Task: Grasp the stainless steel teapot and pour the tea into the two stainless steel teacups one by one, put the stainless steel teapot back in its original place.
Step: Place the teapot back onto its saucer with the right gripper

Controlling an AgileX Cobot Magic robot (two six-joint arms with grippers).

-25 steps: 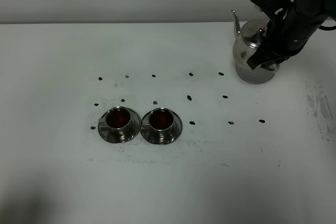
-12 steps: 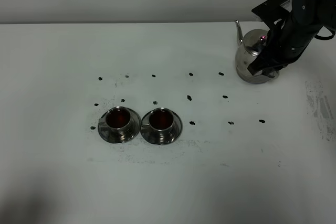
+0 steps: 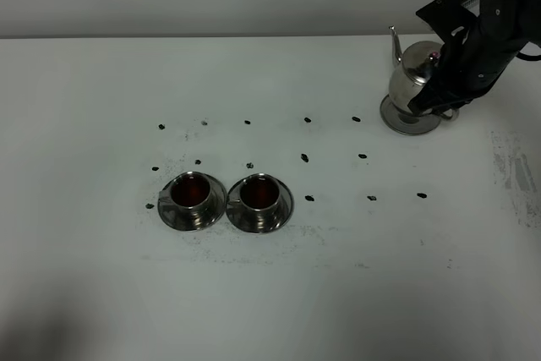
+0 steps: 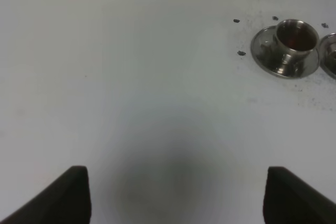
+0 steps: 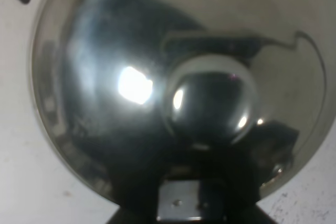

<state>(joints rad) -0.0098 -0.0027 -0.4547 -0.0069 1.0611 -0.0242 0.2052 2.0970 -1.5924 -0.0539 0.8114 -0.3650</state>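
Note:
I'll release the stainless steel teapot from my right gripper on the round metal disc [image 3: 408, 118] near the table's far edge.
The stainless steel teapot [image 3: 411, 80] is held upright at the table's far right, spout to the left, its base just above a round metal plate lying on the table. My right gripper [image 3: 440, 95] is on its handle side and hides the handle. In the right wrist view the teapot [image 5: 105, 77] fills the frame, with the lid knob [image 5: 210, 100] in the middle. The two stainless steel teacups [image 3: 193, 193] [image 3: 260, 194] sit side by side on saucers, both holding dark reddish tea. My left gripper [image 4: 176, 182] is open over bare table, with one teacup [image 4: 295, 38] ahead of it.
Small dark specks [image 3: 306, 157] are scattered in rows on the white table [image 3: 101, 276] between the cups and the teapot. A smudged patch [image 3: 514, 171] lies near the right edge. The table's far edge runs just behind the teapot.
My right gripper has carried the teapot a little to the right and back and lowered it, and the pot now stands more upright. The cups have not moved.

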